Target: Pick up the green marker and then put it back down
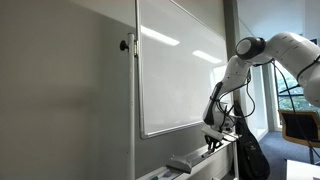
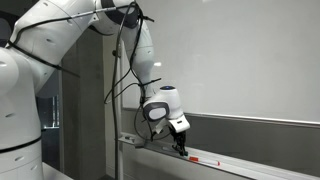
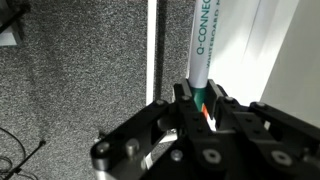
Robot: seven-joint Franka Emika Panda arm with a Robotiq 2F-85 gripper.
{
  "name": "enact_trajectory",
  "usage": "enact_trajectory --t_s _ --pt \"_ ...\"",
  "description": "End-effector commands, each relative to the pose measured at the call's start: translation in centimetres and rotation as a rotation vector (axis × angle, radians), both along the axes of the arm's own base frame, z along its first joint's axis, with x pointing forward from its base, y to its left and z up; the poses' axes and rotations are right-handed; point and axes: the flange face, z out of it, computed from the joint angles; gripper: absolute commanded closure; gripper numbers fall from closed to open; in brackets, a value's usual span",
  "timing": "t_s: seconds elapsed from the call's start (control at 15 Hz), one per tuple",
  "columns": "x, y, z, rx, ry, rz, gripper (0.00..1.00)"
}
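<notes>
Next, I set the green marker down with my gripper on the whiteboard's tray (image 1: 202, 153) (image 3: 209, 40), end to end with the orange marker.
In the wrist view the green marker (image 3: 200, 50) has a white barrel with printed lettering and a green end. That green end sits between the fingers of my gripper (image 3: 202, 105), which is shut on it. In both exterior views the gripper (image 1: 212, 140) (image 2: 178, 140) hangs just above the whiteboard's tray (image 1: 190, 163) (image 2: 240, 163). The marker's green end can be made out in the second exterior view.
A large whiteboard (image 1: 180, 65) on a frame stands by a grey wall. A red-capped marker lies on the tray next to the gripper. A dark bag (image 1: 250, 155) and a chair (image 1: 300, 125) stand beyond the board. Grey carpet (image 3: 70, 70) shows below.
</notes>
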Motion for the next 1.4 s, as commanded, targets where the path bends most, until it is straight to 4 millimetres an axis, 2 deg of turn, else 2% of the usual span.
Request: enact_trajectory --t_s 0.0,0.6,0.87,0.93,1.0,1.33 --pt "0.2 -0.1 0.5 -0.008 -0.021 -0.008 0.95" --pt "3.8 1.0 -0.2 -0.011 -0.02 -0.008 0.95" --pt "4.5 1.2 -1.0 -0.017 -0.003 -0.009 0.95" --pt "3.9 1.4 -0.8 -0.03 -0.014 0.013 0.95" --pt "4.0 1.5 -1.0 -0.031 -0.012 0.016 0.81" --pt "4.0 1.5 -1.1 -0.03 -0.01 0.017 0.81"
